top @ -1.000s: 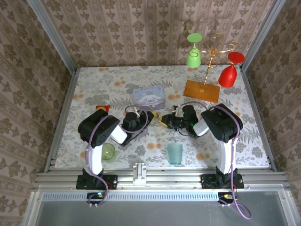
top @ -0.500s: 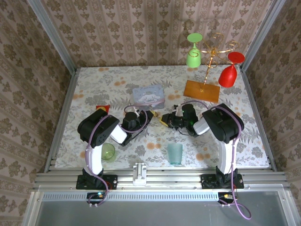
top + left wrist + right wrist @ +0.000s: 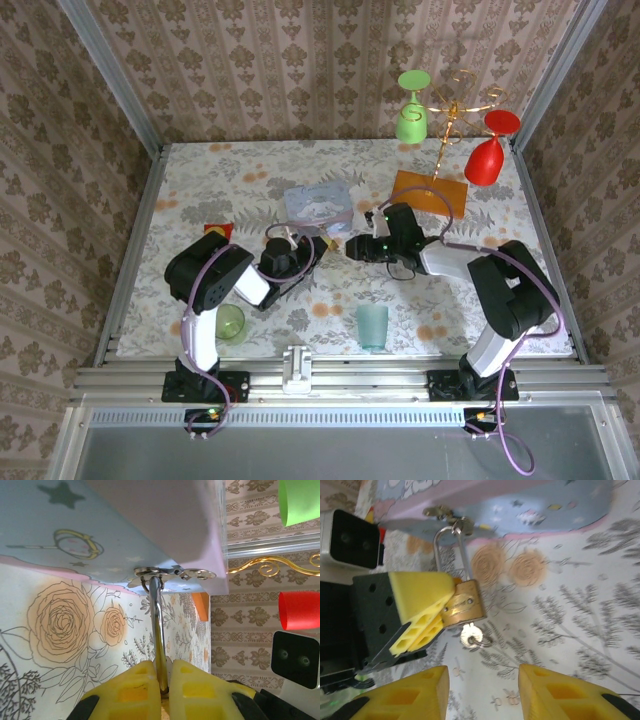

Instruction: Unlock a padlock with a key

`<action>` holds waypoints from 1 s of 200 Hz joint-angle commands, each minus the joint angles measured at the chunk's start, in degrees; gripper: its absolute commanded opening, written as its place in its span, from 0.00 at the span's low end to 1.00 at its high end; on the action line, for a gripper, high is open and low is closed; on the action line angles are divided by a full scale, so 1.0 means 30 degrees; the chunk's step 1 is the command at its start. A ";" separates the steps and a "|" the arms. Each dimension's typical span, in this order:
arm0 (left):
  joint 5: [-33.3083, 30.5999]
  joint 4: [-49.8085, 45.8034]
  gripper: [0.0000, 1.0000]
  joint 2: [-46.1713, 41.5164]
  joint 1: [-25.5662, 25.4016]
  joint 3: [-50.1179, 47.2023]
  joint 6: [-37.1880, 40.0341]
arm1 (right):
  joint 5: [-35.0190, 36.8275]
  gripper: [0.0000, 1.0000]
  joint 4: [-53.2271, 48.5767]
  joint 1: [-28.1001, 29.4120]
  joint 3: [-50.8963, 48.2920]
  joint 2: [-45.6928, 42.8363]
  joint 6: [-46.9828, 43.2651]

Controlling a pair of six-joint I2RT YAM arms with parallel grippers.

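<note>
The padlock slants to the fingers of the robot's right gripper and the key sits beyond their ends, so next the right gripper swings square and pinches the key's head (image 3: 470,635).
A small brass padlock (image 3: 463,611) hangs by its thin silvery shackle (image 3: 451,550) from the hasp of the blue tin (image 3: 530,505). My left gripper (image 3: 162,680) is shut on the padlock (image 3: 159,630), its yellow fingers (image 3: 417,607) pinching the brass body. The key (image 3: 470,635) sits in the padlock's bottom, its small round head and wire ring sticking out. Just short of the key, my right gripper (image 3: 482,690) stands open, nothing between its fingers. From above, the left gripper (image 3: 312,247) and right gripper (image 3: 352,248) face each other in front of the tin (image 3: 318,205).
A gold glass rack (image 3: 452,105) on an orange base (image 3: 428,192) holds a green and a red glass at the back right. A teal cup (image 3: 372,326) and a green cup (image 3: 230,322) stand near the front. A red block (image 3: 218,231) lies left.
My right gripper has opened and let go of the key, which stays in the padlock. The right arm has stretched out, its elbow swinging right. The left gripper has kept its hold.
</note>
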 commanded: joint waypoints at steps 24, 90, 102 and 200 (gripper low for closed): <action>0.0331 0.0551 0.00 -0.1137 -0.0230 -0.0228 0.0539 | -0.3105 0.41 0.2716 0.0348 0.0819 0.1971 0.1320; 0.0216 0.0477 0.00 -0.1314 -0.0524 -0.0230 0.0751 | -0.2813 0.31 0.3824 0.0634 0.0825 0.2790 0.1608; 0.0238 0.0471 0.00 -0.1321 -0.0591 -0.0174 0.0724 | -0.2481 0.31 0.3505 0.0632 0.0949 0.2817 0.1434; 0.0245 0.0629 0.00 -0.1203 -0.0535 -0.0233 0.0343 | 0.1758 0.20 0.1304 0.2039 0.0626 0.1631 -0.0914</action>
